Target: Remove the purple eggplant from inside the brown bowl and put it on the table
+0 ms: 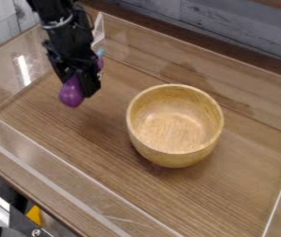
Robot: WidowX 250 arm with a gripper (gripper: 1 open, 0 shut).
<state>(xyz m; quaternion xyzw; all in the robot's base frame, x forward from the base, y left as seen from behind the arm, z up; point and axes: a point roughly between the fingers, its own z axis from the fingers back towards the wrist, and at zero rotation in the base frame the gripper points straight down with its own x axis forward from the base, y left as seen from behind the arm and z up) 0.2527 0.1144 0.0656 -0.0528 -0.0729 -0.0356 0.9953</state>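
Note:
I need to let go of the purple eggplant on the bare wood (96, 109) close beside the brown bowl.
The purple eggplant (71, 93) hangs from my gripper (77, 85), which is shut around its middle. It is held just above the table (93, 139), to the left of the brown bowl (176, 124) and well apart from it. The bowl stands upright with nothing inside. My dark arm comes down from the upper left and hides the eggplant's top.
Clear acrylic walls (14, 69) run around the table's edges, with the left wall close behind my gripper. A grey plank backdrop (229, 23) stands at the far side. Bare wood lies between the eggplant and the bowl.

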